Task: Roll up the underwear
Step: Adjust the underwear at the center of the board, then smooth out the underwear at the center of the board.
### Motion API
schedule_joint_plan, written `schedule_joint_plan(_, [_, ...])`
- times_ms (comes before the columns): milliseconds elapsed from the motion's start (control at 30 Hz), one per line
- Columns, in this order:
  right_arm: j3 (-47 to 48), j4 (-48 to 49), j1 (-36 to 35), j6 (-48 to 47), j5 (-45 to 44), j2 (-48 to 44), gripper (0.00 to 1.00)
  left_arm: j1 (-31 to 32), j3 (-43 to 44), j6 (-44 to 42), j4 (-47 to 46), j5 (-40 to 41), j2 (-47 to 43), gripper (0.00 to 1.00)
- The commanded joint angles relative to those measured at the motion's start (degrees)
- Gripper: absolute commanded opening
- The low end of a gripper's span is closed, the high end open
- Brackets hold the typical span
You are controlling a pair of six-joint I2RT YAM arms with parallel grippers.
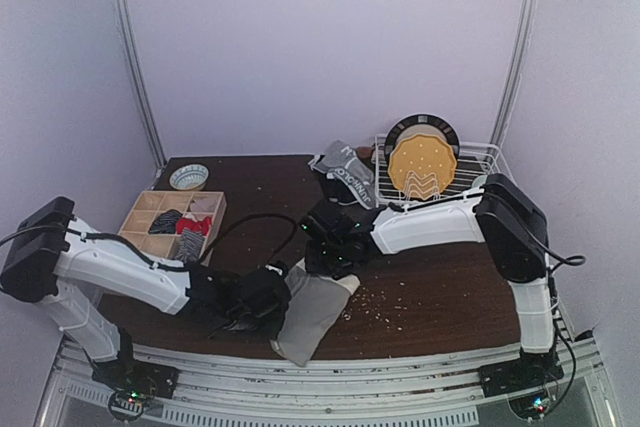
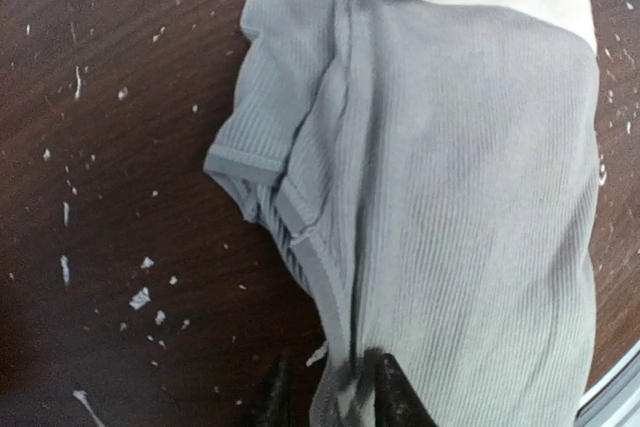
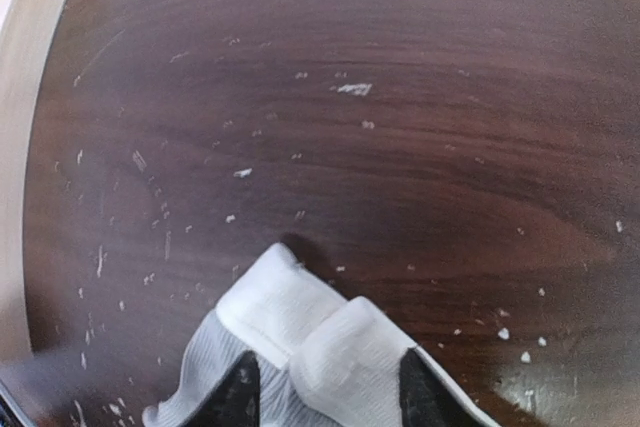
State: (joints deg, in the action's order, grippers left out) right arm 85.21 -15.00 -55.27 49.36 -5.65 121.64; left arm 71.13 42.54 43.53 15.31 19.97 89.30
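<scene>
The underwear's lower end lies at the table's front edge, so my left gripper will press its shut fingers onto the grey cloth inside the underwear's folded side [image 2: 415,282] and slide the underwear inward first.
A plain grey ribbed underwear [image 1: 315,309] with a white waistband lies flat near the table's front edge, its lower end over the edge. My left gripper [image 1: 262,299] sits at its left side. In the left wrist view the underwear [image 2: 470,197] fills the right half, and its folded side edge lies between the fingers of my left gripper [image 2: 330,399], which stand slightly apart. My right gripper [image 1: 330,252] is at the waistband end. In the right wrist view a raised fold of the white waistband [image 3: 340,342] lies between the parted fingers of my right gripper [image 3: 328,392]. More underwear [image 1: 347,177] is piled at the back.
A wooden divider box [image 1: 150,209] with rolled cloth items stands at the left, a small bowl [image 1: 189,177] behind it. A white dish rack [image 1: 480,162] with a yellow plate [image 1: 422,165] stands at the back right. White crumbs [image 1: 385,297] litter the dark table.
</scene>
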Motion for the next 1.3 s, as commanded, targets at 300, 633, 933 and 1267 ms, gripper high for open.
schedule_joint_plan(300, [-12.59, 4.85, 0.13, -1.86, 2.0, -17.89, 0.58, -0.79, 1.26, -10.02, 3.56, -0.38, -16.84, 0.61])
schedule_joint_plan(633, [-31.5, 15.82, 0.45, 3.43, 3.22, -23.46, 0.55, -5.16, 11.8, -14.35, -2.41, -13.23, 1.32, 0.06])
schedule_joint_plan(933, [-36.47, 25.05, 1.86, 7.87, 8.02, -19.95, 0.46, -3.98, 5.21, -11.86, -7.12, -13.94, 2.77, 0.2])
schedule_joint_plan(1267, [-32.97, 18.64, 7.56, 3.95, 6.93, -17.29, 0.0, -3.97, 7.78, -10.06, -7.33, -12.67, 8.58, 0.01])
